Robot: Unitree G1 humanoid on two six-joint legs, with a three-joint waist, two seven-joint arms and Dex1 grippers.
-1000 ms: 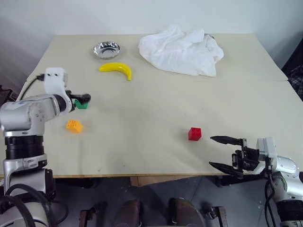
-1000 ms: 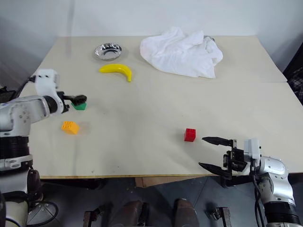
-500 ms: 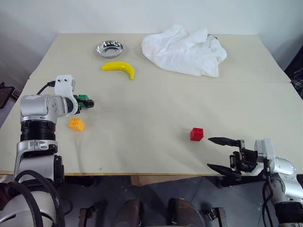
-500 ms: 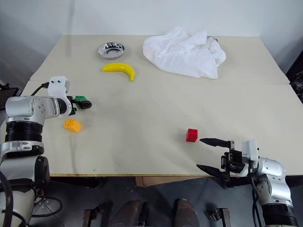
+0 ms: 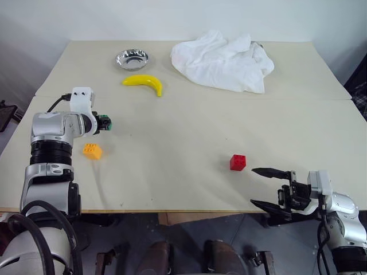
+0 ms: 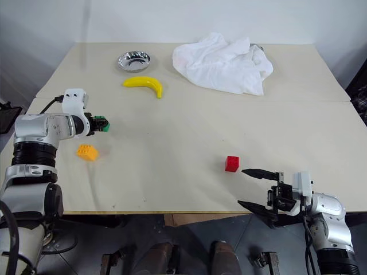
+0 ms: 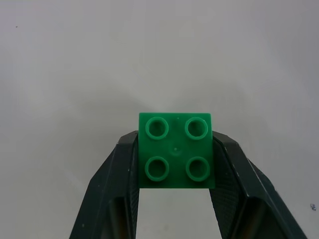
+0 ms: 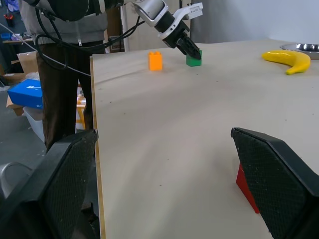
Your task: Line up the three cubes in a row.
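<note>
My left gripper is going to set the green cube down. It will go on the bare tabletop [image 5: 204,161] next to the red cube, toward the orange cube.
The green cube [image 7: 177,155] sits on the table at the left, studs up, and my left gripper [image 5: 105,122] is shut on it, one black finger [image 7: 124,172] pressed to each side. A little nearer the front edge, the orange cube [image 5: 92,150] lies apart from it. The red cube [image 5: 237,162] rests right of centre. My right gripper [image 5: 268,187] hangs open at the table's front right edge, a short way from the red cube [image 8: 246,189], with nothing between its fingers.
A yellow banana [image 5: 143,83] and a small metal bowl [image 5: 132,59] lie at the back left. A crumpled white cloth [image 5: 223,60] covers the back middle. A person stands beyond the table's front edge, at its left end. Bare tabletop [image 5: 172,149] spans the middle.
My left gripper has reached forward over the green cube and shut on it. The right gripper has stayed in place and open. The camera shifted slightly.
</note>
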